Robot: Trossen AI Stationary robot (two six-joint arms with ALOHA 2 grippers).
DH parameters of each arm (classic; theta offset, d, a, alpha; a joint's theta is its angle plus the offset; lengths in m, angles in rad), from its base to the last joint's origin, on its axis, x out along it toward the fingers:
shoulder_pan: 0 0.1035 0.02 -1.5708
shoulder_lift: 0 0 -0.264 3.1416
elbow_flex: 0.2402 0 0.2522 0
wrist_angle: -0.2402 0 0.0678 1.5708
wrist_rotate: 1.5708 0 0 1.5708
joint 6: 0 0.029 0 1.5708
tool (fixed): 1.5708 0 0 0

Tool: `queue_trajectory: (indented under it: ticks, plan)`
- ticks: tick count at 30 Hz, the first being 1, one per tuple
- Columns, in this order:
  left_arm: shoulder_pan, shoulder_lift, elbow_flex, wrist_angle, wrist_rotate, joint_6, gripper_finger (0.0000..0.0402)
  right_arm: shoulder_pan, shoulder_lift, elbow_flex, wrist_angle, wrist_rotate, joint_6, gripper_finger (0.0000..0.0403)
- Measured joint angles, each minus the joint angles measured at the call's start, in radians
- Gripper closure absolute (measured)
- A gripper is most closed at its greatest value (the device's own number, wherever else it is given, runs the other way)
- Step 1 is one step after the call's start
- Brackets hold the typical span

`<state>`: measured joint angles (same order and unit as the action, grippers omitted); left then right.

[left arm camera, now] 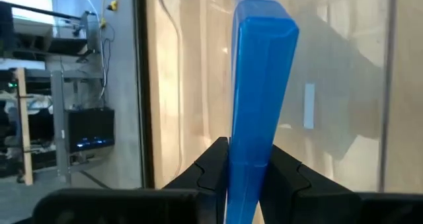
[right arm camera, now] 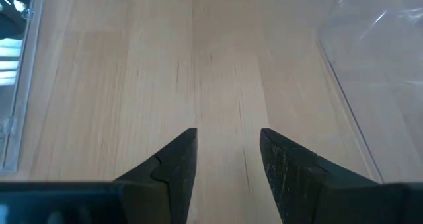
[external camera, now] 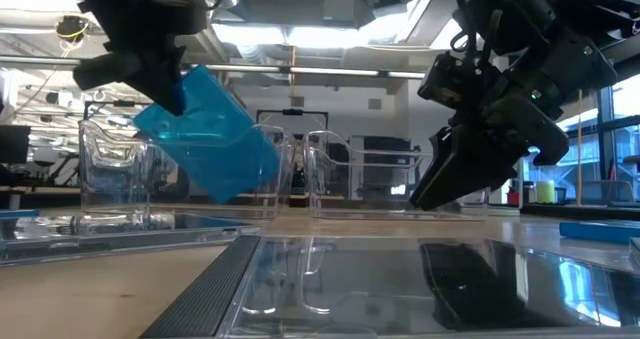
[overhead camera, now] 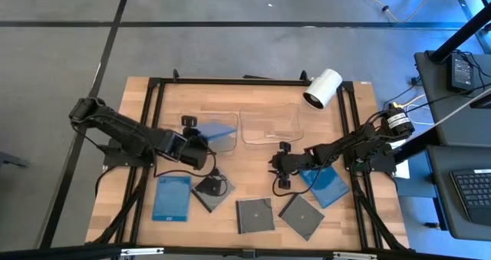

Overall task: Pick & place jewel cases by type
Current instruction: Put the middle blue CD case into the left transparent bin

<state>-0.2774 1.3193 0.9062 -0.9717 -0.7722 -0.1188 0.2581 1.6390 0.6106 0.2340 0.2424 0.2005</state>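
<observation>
The blue jewel case is hanging at a slant over the clear tray, so next my left gripper sets it down in the tray, regrips its top edge [external camera: 196, 76], and then levels it.
My left gripper [overhead camera: 201, 143] is shut on a bright blue jewel case [overhead camera: 220, 132], which is in the air over the left clear tray [overhead camera: 201, 123]. In the low view this case [external camera: 208, 134] hangs tilted above the tray. My right gripper [overhead camera: 279, 170] is open above bare wood near the table's middle and touches nothing. A second blue case [overhead camera: 170, 197] lies flat near the left front. A third blue case [overhead camera: 327, 185] lies partly under the right arm. Three dark cases [overhead camera: 213, 189], [overhead camera: 254, 215], [overhead camera: 301, 216] lie flat along the near side. My left gripper pinches the blue jewel case between its two fingers [left arm camera: 213, 166], one on each flat face, at the case's near edge [left arm camera: 248, 168]. The case is lifted clear of the table and tilts, its free end lower and toward the tray [external camera: 245, 179].
A second clear tray [overhead camera: 269, 125] sits to the right of the first, toward the far edge. A white cylinder [overhead camera: 322, 88] stands at the far right corner. Black frame rails [overhead camera: 150, 122] run along the table's sides. Bare wood [right arm camera: 225, 59] lies under my right gripper.
</observation>
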Motion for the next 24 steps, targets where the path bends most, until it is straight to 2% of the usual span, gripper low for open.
queue_trajectory:
  ticks: [10,19,24]
  plan:
    - [0.014,0.000,0.000,0.034,0.006,0.001,0.0339,0.000,0.000,0.000,0.000,0.000,0.000,0.0233]
    - [0.014,0.001,0.000,0.034,0.001,0.001,0.0274,0.000,0.000,0.000,0.000,0.000,0.000,0.0233]
    - [0.011,-0.012,0.000,0.033,0.000,0.001,0.0256,0.000,0.000,0.000,0.000,0.000,0.000,0.0233]
